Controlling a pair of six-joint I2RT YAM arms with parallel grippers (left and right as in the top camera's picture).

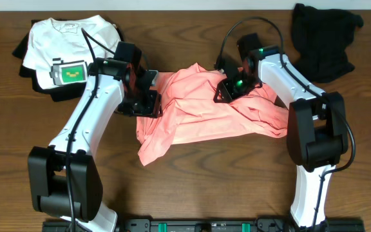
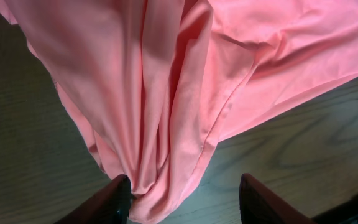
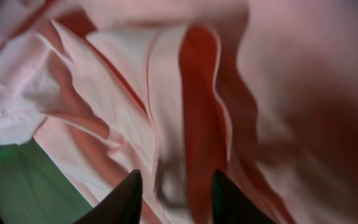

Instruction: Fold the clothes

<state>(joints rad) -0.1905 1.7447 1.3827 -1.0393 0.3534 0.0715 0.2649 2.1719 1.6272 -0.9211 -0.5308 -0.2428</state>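
Observation:
The end of the front corner [image 1: 156, 145] [image 2: 165, 185] of the salmon-pink T-shirt sticks out over the bare wood, and my left gripper will close near it next.
The clothes in play are one salmon-pink T-shirt [image 1: 198, 119], crumpled on the wooden table between both arms. Its print is hidden. My left gripper [image 1: 148, 96] sits at the shirt's left edge. In the left wrist view the left gripper [image 2: 184, 186] stands open, with a bunch of pink cloth [image 2: 166, 93] lying on the table below its fingers. My right gripper [image 1: 227, 90] is down on the shirt's raised top middle. Close up, the right gripper [image 3: 176, 180] has its fingers apart with blurred pink folds [image 3: 166, 93] between them.
A white T-shirt with a green graphic [image 1: 63, 38] lies on dark clothing at the back left. A black garment [image 1: 324, 38] is heaped at the back right. Bare wood [image 1: 205, 187] runs along the front of the table.

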